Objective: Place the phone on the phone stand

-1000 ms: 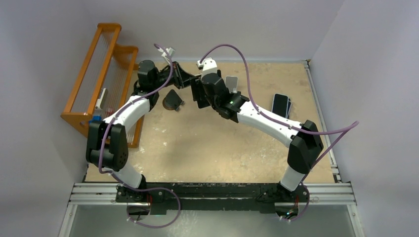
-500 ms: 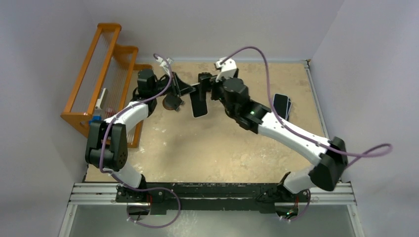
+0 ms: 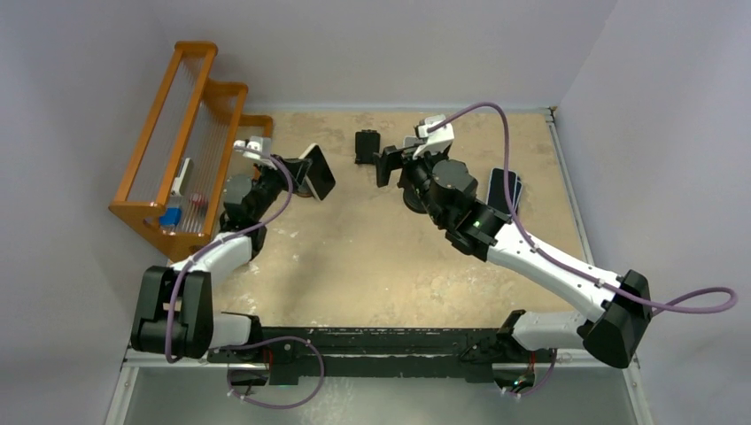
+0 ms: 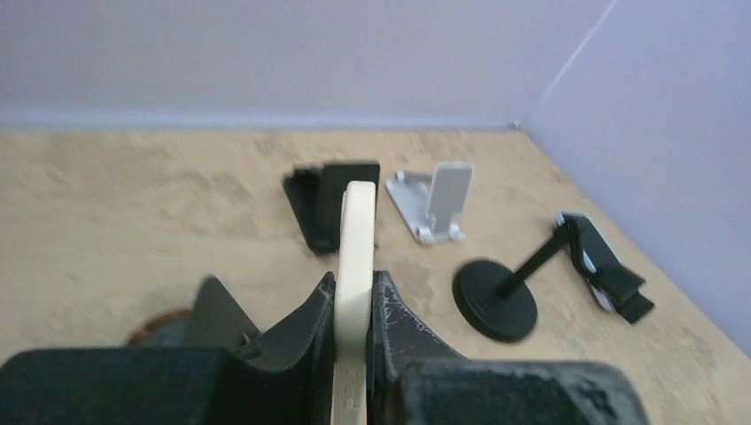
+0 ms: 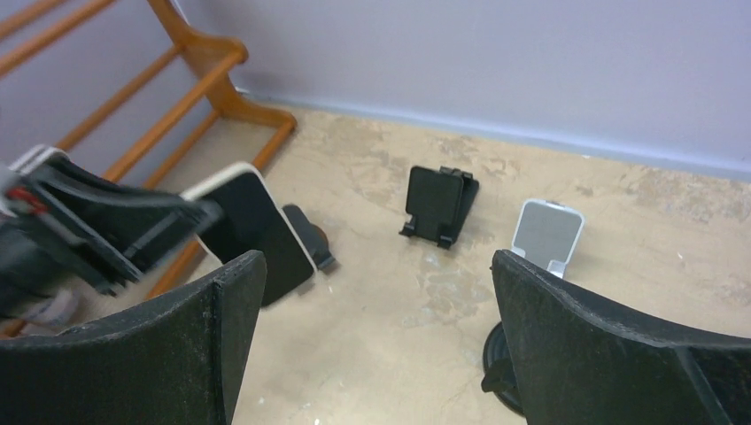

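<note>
The phone, now held tilted above the table, will be released by my left gripper, to rest on the tilted plate of the dark round stand [image 3: 308, 171] [image 4: 218, 314] near the orange rack.
My left gripper [image 3: 305, 168] is shut on a phone [image 3: 319, 173] with a cream edge and a dark screen, and holds it tilted above the table at the left. In the left wrist view the phone [image 4: 358, 239] stands edge-on between the fingers [image 4: 394, 305]. My right gripper [image 3: 387, 165] is open and empty, and in its own view [image 5: 374, 261] the phone [image 5: 257, 232] shows at the left. A black folding stand [image 3: 366, 146] sits at the far middle. A white stand [image 5: 547, 235] and a black round-base stand [image 4: 496, 298] sit to its right.
An orange wooden rack [image 3: 181, 133] stands along the left edge. Two more phones [image 3: 503, 189] lie stacked at the right. A dark round stand [image 5: 310, 239] sits on the table just behind the held phone. Walls close the table on the far and right sides.
The left gripper has carried the phone to the left, away from the right gripper. The right arm has drawn back to the right and now stands open and empty.
</note>
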